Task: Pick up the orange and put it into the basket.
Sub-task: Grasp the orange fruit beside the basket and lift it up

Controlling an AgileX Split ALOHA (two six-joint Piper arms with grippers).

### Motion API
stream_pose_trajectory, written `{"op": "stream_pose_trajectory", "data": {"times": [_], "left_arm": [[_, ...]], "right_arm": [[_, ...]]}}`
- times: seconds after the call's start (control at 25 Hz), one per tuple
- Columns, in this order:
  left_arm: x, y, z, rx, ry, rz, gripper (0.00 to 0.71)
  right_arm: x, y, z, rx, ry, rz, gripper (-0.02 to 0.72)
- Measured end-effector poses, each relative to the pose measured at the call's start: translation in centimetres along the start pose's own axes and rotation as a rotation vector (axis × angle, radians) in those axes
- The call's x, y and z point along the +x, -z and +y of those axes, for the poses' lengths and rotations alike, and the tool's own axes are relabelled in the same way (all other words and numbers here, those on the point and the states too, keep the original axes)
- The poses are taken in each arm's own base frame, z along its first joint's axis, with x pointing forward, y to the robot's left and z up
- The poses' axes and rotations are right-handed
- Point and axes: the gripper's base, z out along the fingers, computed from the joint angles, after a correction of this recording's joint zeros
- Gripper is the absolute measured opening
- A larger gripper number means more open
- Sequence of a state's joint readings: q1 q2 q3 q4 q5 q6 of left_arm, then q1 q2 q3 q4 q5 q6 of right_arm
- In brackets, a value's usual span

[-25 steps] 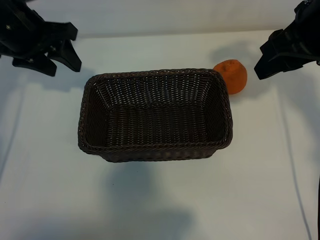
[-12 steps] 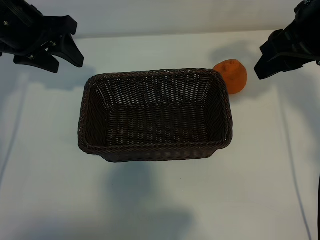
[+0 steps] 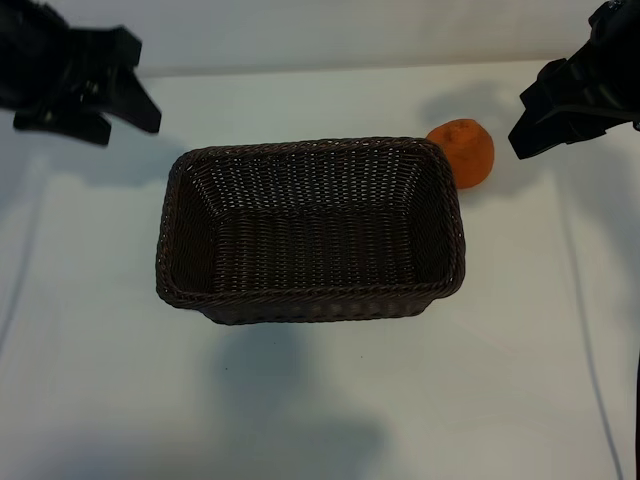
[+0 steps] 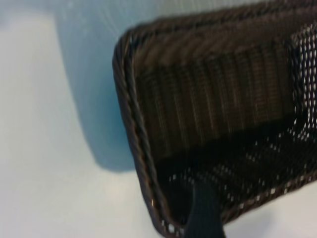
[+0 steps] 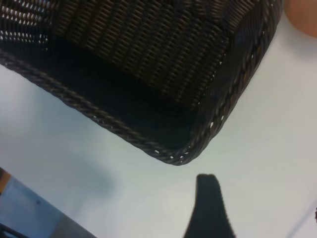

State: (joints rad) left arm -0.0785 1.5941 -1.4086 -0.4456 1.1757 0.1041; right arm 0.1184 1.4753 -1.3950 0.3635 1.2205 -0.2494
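Note:
The orange, just outside the basket's far corner, will be gripped by my right gripper on its knobby top (image 3: 461,128).
The orange (image 3: 463,152) lies on the white table just outside the basket's far right corner, touching or nearly touching the braided rim (image 3: 300,146). The dark brown wicker basket has nothing in it. My right gripper (image 3: 517,127) hovers open to the right of the orange, holding nothing. My left gripper (image 3: 131,134) hangs open off the basket's far left corner, also holding nothing. The right wrist view shows a basket corner (image 5: 173,156), an edge of the orange (image 5: 304,12) and one dark finger (image 5: 208,208). In the left wrist view, one finger (image 4: 203,213) hangs over the basket's rim (image 4: 129,99).
The white table (image 3: 320,400) stretches out in front of the basket and to both sides. Along the back runs a pale wall (image 3: 330,30).
My left gripper has drifted a little up and to the left, away from the basket. The right gripper, orange and basket have not moved.

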Motion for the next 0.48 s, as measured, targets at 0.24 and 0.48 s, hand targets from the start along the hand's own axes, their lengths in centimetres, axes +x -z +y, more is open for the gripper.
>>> {"op": "stream_pose_trajectory", "data": {"times": [0.24, 0.48], "left_arm": [[1.6, -0.1, 0.2, -0.011, -0.018, 0.021, 0.574], [1.7, 0.1, 0.2, -0.024, -0.024, 0.017, 0.574]], "right_arm": [[0.0, 0.0, 0.0, 0.0, 0.0, 0.0, 0.489], [0.0, 0.0, 0.0, 0.001, 0.026, -0.002, 0.489]]}}
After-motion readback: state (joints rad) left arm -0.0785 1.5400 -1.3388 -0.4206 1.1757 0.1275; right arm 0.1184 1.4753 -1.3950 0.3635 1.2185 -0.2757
